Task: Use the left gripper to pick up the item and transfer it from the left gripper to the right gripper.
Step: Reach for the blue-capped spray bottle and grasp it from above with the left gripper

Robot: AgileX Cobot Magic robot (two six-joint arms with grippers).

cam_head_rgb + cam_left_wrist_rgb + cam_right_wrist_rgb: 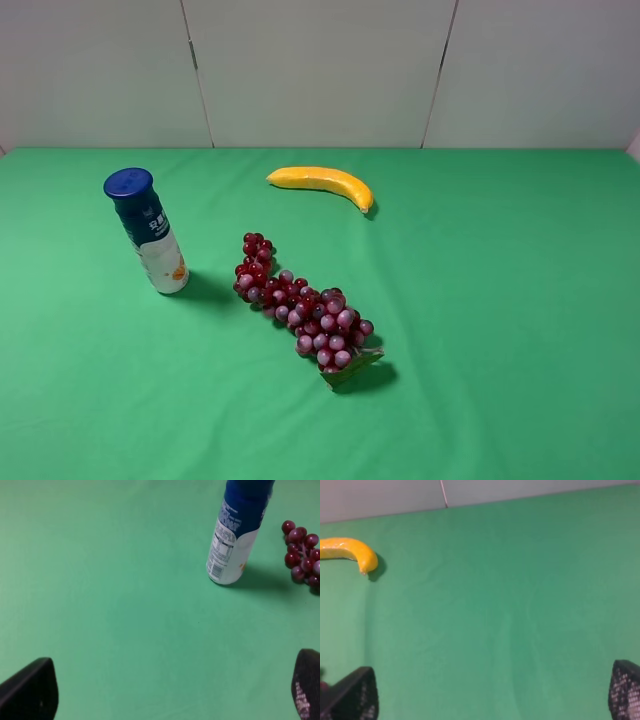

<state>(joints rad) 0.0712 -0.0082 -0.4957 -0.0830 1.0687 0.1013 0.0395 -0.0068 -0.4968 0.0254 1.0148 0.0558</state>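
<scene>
I should close my left gripper on the dark blue upper body (145, 217) (244, 514) of the bottle, just a little below the bottle's cap.
The item, a slim bottle (148, 233) with a dark blue cap and a white lower body, stands upright on the green table at the left. It also shows in the left wrist view (235, 535), well ahead of my left gripper (175, 690). That gripper is open and empty, its two black fingertips (30, 690) wide apart at the frame's lower corners. My right gripper (495, 690) is open and empty too, over bare green cloth. Neither arm shows in the exterior high view.
A red-purple grape bunch (300, 305) lies at the table's middle, right of the bottle; part of it shows in the left wrist view (301, 555). A yellow banana (322, 182) lies further back, also in the right wrist view (347, 550). A grey wall (320, 70) bounds the back.
</scene>
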